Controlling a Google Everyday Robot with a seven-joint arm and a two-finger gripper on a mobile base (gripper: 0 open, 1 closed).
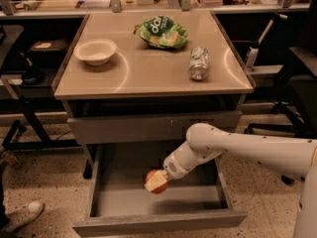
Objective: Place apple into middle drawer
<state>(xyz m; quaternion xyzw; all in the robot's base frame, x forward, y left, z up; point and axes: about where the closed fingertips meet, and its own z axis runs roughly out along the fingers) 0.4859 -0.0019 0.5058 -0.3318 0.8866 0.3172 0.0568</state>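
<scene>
My gripper needs to let go of the apple on the open middle drawer's grey bottom (153,193), halfway along it and toward its front panel.
The apple (154,182), red-orange with a yellowish patch, is held at the tip of my white arm. My gripper (161,178) is shut on it, with the fingers mostly hidden behind the apple and wrist. The apple hangs inside the open middle drawer (158,221), near its centre, just above the smooth grey floor. I cannot tell whether it touches the floor. The arm reaches in from the right, under the closed drawer front with pale scratch marks (148,127).
On the tan tabletop (148,78) stand a white bowl (95,51), a green chip bag (161,32) and a drink can (199,63) lying on its side. An office chair (297,78) stands at the right. A shoe (26,214) is at the lower left.
</scene>
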